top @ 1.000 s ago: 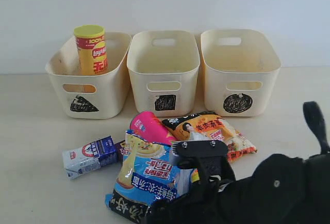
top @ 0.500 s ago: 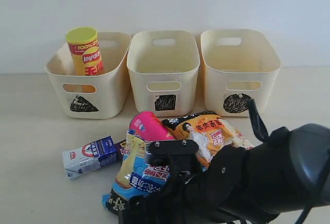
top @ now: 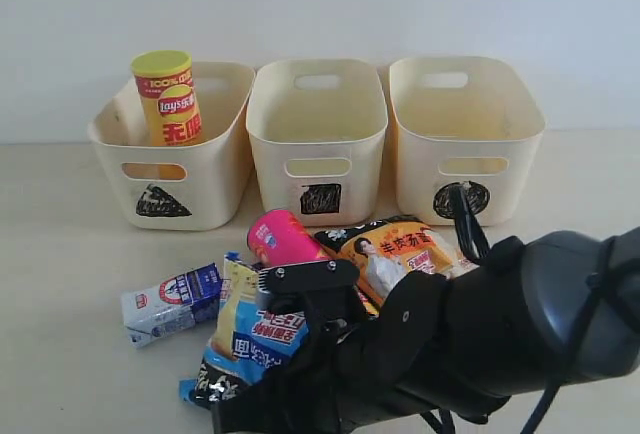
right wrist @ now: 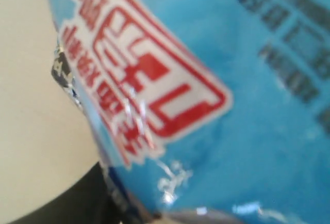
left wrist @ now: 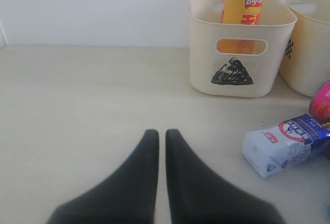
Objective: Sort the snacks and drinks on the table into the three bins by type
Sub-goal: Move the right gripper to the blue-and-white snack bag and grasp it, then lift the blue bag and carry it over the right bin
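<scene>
The robot's right gripper will place the blue-white bag down inside the empty circle bin (top: 482,126).
My right gripper (top: 235,399) is shut on the lower edge of the blue-white bag (top: 252,332), which stands tilted up off the table. The bag (right wrist: 206,79) fills the right wrist view, with one dark finger (right wrist: 72,203) beside it. The pink tube (top: 283,238) and orange bag (top: 395,249) lie just behind. The white-and-blue carton (top: 170,304) lies to the left. The dark purple carton is hidden. The yellow-red tube (top: 165,96) stands in the triangle bin (top: 215,179). The square bin (top: 270,169) and circle bin (top: 420,179) hold nothing. My left gripper (left wrist: 157,132) is shut and holds nothing, well above bare table.
The right arm's black bulk (top: 500,334) covers the table's front right and part of the orange bag. In the left wrist view the triangle bin (left wrist: 206,59) and the white-and-blue carton (left wrist: 286,144) lie ahead, off to one side. A pale wall stands behind the bins.
My right arm has swung left across the front, and the blue-white bag has shifted left and tipped up on edge. The yellow-red tube in the triangle bin has rocked slightly left.
</scene>
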Controlling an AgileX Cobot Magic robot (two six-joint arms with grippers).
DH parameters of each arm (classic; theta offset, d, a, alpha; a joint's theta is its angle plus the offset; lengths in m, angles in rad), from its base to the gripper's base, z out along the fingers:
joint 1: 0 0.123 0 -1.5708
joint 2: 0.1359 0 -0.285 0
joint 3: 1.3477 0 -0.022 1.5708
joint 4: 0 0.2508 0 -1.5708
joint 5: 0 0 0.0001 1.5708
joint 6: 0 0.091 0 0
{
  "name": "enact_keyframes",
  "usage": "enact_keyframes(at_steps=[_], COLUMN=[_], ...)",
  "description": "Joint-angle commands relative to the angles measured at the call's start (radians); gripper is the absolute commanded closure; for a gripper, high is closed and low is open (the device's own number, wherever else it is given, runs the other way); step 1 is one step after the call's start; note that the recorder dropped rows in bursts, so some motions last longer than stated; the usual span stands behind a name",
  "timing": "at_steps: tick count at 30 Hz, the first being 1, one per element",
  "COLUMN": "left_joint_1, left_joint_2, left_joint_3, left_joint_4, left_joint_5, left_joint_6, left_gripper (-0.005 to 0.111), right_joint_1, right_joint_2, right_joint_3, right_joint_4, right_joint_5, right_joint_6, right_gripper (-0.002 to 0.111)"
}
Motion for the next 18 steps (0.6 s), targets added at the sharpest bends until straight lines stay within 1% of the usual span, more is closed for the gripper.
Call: enact_keyframes(at_steps=[1, 14, 18], left_joint_1=[0.003, 0.003, 0.003], left_joint_2=[-0.003, -0.003, -0.003], left_joint_3=[-0.003, -0.003, -0.003], left_joint_4=[-0.003, -0.003, -0.003], left_joint_5=[-0.01, -0.01, -0.01], left_joint_6=[-0.004, -0.004, -0.004], left_gripper=[0.103, 0.103, 0.103], right_joint_1=[0.001, -0.003, -0.08], right_joint_2=[-0.04, -0.328, -0.459], right_joint_3=[0.001, 0.001, 0.001], right_joint_4=[-0.004, -0.012, -0.056], right_joint_5=[0.072, 0.146, 0.155], right_joint_6=[-0.051, -0.149, -0.149], right_gripper=[0.108, 0.108, 0.108])
